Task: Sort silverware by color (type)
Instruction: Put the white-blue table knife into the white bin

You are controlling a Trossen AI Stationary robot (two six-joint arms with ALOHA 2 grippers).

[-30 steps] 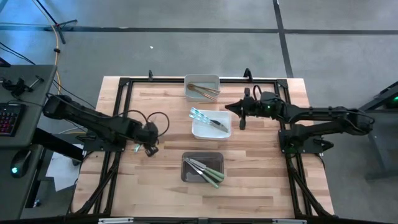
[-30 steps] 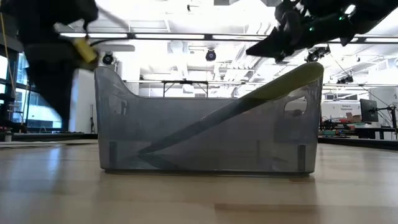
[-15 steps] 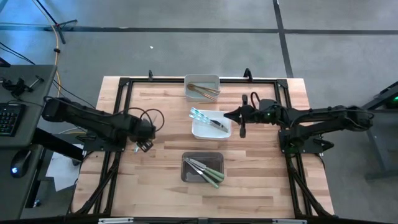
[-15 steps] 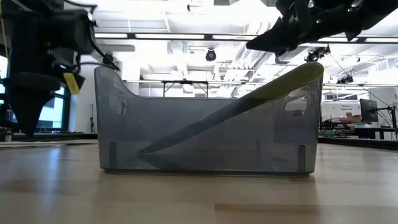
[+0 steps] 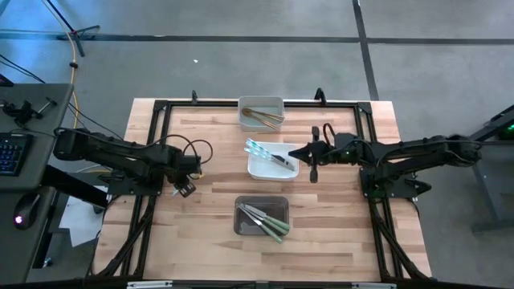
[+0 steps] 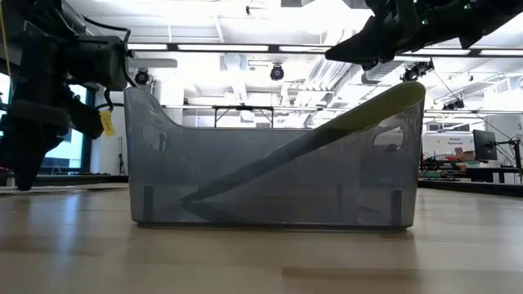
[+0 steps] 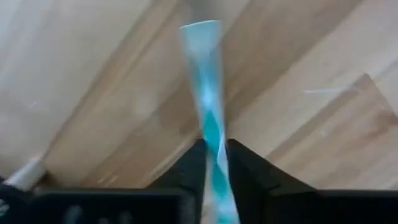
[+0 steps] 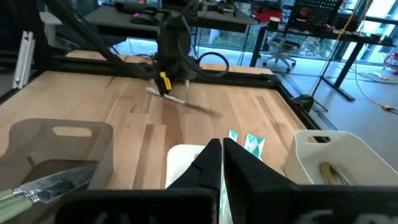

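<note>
I will put down the utensil, which my left gripper pinches at the middle of its handle, and take the handle's tail end (image 7: 226, 214) before I pass it to my right gripper.
My left gripper (image 5: 184, 185) hovers over the table's left part, shut on a light blue-handled utensil (image 7: 208, 93). The right wrist view shows that utensil (image 8: 172, 98) held roughly level above the wood. My right gripper (image 5: 297, 151) is shut with nothing in it, beside the right wall of the white bin (image 5: 259, 170). That bin holds blue-handled pieces (image 5: 259, 148). Tan-handled pieces (image 5: 262, 116) lie in the far bin. Green-handled ones (image 5: 271, 225) lie in the grey near bin, and one of them (image 6: 384, 102) leans on its rim. My left gripper pinches the utensil's light blue handle (image 7: 214, 146) between its two fingers (image 7: 193, 165). The handle runs forward out of the grip, along the fingers. The utensil is lifted clear of the table and casts a shadow on the wood.
Three bins stand in a row down the table's middle: the far bin (image 5: 243, 104), the white bin, and the grey near bin (image 5: 238, 202). Bare wood lies to the left and right of them. A black frame (image 5: 161, 108) edges the table.
My left gripper, still shut on the blue-handled utensil, has drawn back a little toward the table's left and far side, and its wrist has turned. My right gripper has shifted a short way toward the near edge alongside the white bin.
</note>
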